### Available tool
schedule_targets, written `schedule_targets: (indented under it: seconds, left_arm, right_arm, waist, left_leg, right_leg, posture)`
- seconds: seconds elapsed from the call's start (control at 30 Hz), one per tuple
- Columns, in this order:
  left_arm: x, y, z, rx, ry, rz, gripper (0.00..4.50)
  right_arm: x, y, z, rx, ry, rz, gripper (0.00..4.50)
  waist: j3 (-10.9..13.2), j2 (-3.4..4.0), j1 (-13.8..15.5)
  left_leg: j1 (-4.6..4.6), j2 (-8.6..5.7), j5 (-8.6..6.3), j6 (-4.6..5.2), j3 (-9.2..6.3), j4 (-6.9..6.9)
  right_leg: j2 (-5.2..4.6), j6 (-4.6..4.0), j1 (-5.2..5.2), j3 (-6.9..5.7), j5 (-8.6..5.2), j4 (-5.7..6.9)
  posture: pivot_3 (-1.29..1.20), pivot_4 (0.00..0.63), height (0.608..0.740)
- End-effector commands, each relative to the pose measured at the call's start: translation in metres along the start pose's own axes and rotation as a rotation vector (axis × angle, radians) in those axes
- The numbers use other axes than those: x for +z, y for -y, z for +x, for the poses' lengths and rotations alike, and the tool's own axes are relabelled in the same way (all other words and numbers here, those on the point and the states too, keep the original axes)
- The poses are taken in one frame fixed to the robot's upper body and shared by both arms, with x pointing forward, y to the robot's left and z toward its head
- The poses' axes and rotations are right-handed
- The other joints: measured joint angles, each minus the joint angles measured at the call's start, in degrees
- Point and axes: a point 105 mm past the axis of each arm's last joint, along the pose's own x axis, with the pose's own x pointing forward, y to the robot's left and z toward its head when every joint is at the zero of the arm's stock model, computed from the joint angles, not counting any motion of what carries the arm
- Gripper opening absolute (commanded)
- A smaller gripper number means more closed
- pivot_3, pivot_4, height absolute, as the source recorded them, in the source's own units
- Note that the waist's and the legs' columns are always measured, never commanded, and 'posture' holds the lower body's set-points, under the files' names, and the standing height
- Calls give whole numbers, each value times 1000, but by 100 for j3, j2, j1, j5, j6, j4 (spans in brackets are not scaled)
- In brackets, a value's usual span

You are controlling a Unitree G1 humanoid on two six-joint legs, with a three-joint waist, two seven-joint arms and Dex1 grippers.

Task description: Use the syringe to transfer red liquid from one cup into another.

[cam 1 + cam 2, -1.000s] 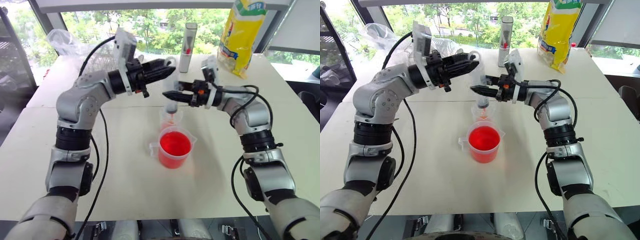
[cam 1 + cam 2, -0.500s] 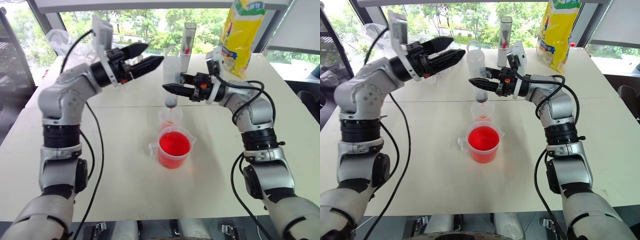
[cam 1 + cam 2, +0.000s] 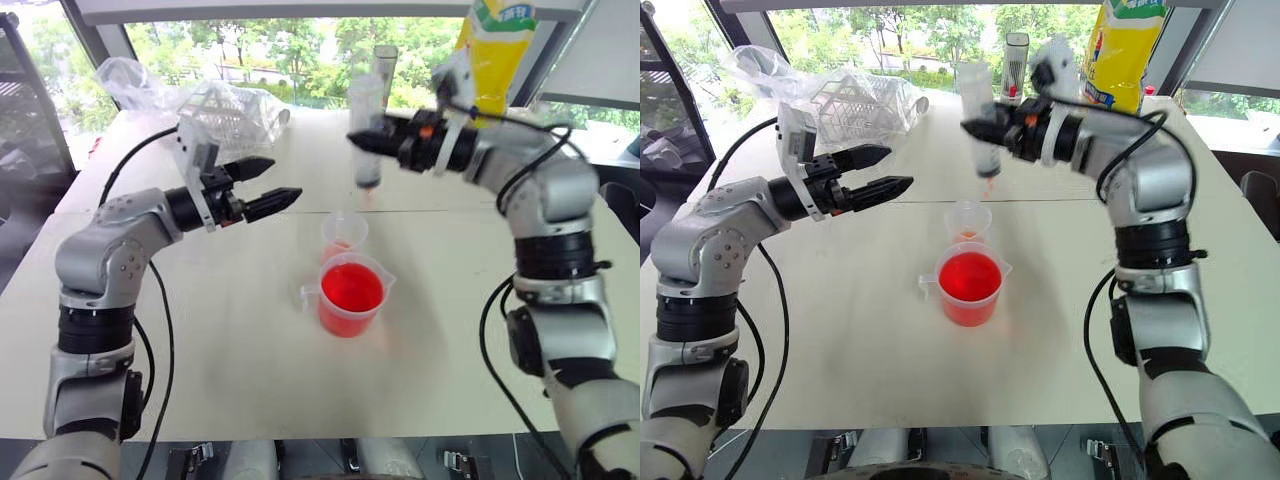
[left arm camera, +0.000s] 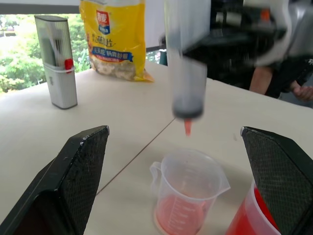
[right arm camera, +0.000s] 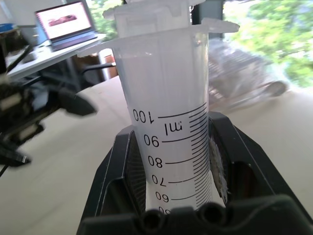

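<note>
Next, my right gripper lets go of the syringe on the bare table off the spout (image 3: 450, 274) of the larger cup with a handle.
My right gripper (image 3: 378, 140) is shut on the barrel of the syringe (image 3: 366, 135), holding it upright in the air. Its orange-red tip hangs just above the small clear cup (image 3: 344, 237). That cup has a thin layer of red liquid at its bottom (image 4: 181, 218). In front of it stands the larger handled cup (image 3: 350, 295), well filled with red liquid (image 3: 969, 277). My left gripper (image 3: 283, 180) is open and empty, off to the left of both cups and pointing toward them. The right wrist view shows the syringe's graduation marks (image 5: 171, 127) between my fingers (image 5: 120, 181).
A grey upright tube (image 3: 1015, 65) and a yellow bag (image 3: 1120, 50) stand at the table's far side. A clear plastic bag with a white rack (image 3: 225, 110) lies at the far left. A person's hand (image 4: 303, 90) shows beyond the table. A laptop (image 5: 66, 22) sits on another desk.
My left gripper has opened, let go of the syringe's top and drawn back left and down. My right gripper has lifted the syringe up out of the small cup.
</note>
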Motion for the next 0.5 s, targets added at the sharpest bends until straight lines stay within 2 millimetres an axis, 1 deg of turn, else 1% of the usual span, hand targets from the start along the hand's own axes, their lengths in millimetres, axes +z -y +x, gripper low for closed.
schedule_targets:
  seconds: [0.03, 0.07, 0.13, 0.2, 0.27, 0.33, 0.4, 0.5]
  left_arm:
    - [0, 13, 2, -30, 13, 39, 4430]
    - [-3, 15, 3, -35, 11, 39, 4430]
    - [-9, 18, 3, -37, 12, 27, 4430]
    - [-12, 19, 5, -35, 12, 26, 4430]
    - [-16, 18, 7, -20, 7, 33, 4430]
    - [-17, 19, 8, -18, 11, 34, 4430]
    - [-18, 20, 8, -18, 13, 36, 4430]
    - [-18, 21, 7, -14, 14, 39, 4430]
  right_arm:
    - [-2, 21, -20, -137, -167, 71, 1382]
    - [-7, 26, -24, -173, -215, 90, 1382]
    - [-46, 36, -36, -258, -458, 197, 1382]
    - [-74, 38, -47, -313, -613, 301, 1382]
    - [-102, 36, -55, -357, -730, 397, 1382]
    - [-130, 26, -62, -356, -878, 433, 1382]
    - [-153, 26, -68, -397, -951, 462, 1382]
    - [-171, 30, -71, -468, -972, 505, 1382]
  waist:
    - [-2, -4, 5]
    - [-3, -4, 3]
    - [-5, -8, -6]
    - [-4, -6, -14]
    - [-4, -5, -9]
    - [-3, -2, -8]
    - [-3, -2, -11]
    - [-3, -2, -14]
  left_leg:
    - [0, 0, 0, 0, -3, 0]
    - [-1, 0, -1, 1, -3, -3]
    - [-1, -1, -1, 2, -1, -2]
    - [-1, -1, -1, 2, 1, -2]
    - [-1, -2, -1, 3, 2, -4]
    - [-12, -2, -1, 3, 1, -3]
    - [-18, -2, -2, 4, 0, -4]
    - [-19, -2, -2, 4, -1, -3]
  right_leg:
    - [0, -2, 2, -1, -1, -6]
    - [1, -3, 2, -2, -1, -9]
    - [1, -4, 3, 0, -2, -13]
    - [2, -5, 2, 3, -2, -15]
    - [3, -6, 1, 5, -2, -15]
    - [6, -4, -8, 4, -1, -15]
    - [8, -3, -14, 4, 0, -16]
    - [8, -3, -14, 3, 0, -17]
  posture:
    - [0, 150, 740]
    - [0, 150, 740]
    - [0, 150, 740]
    - [0, 150, 740]
    - [0, 150, 740]
    - [0, 150, 740]
    - [0, 150, 740]
    - [0, 150, 740]
